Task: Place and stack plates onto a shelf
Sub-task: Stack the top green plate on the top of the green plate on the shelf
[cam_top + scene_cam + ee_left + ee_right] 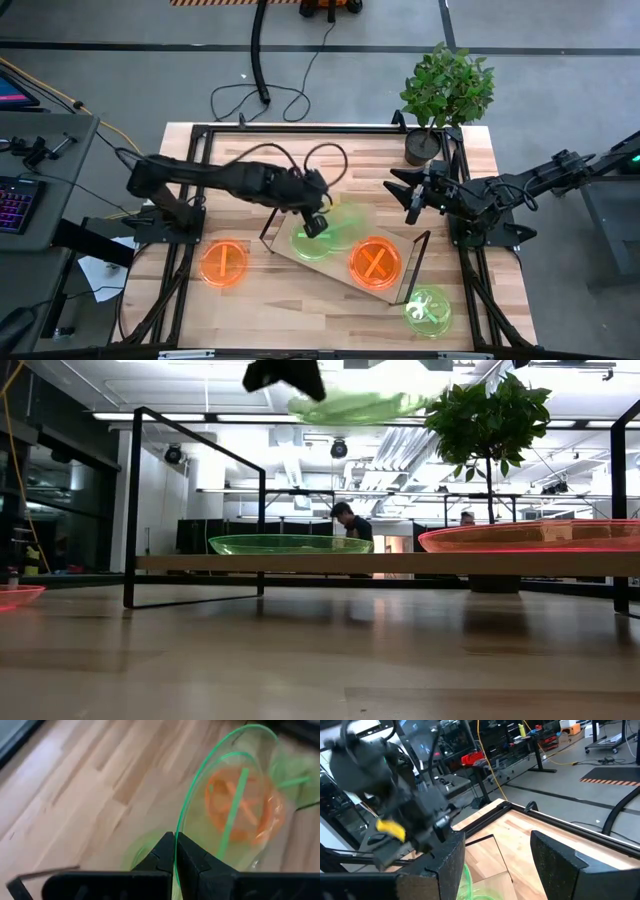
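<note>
Next, my left gripper releases the neon green plate, held high above the shelf, on top of the green plate lying on the shelf [314,237] [155,857].
My left gripper [316,224] is shut on a neon green plate [343,226], which it holds in the air over the shelf [335,272]. The low view shows that plate [360,405] high above the board [400,563]. A second green plate [309,246] and an orange plate [375,263] lie flat on the shelf. Another orange plate [223,265] lies on the table to the shelf's left, and another green one [428,310] near the table's front right. My right gripper [408,196] waits open by the far right, touching nothing. My left gripper pinches the held green plate's rim [175,851] between its two fingers [160,857], the thin edge running up between them. The plate is lifted clear and tilted, and extends away from the fingers over the shelf.
A potted plant [445,95] stands at the table's far right corner. The shelf's black end frames [414,262] rise at each short end. A black frame [300,128] runs around the tabletop. People stand in the room behind [350,525].
</note>
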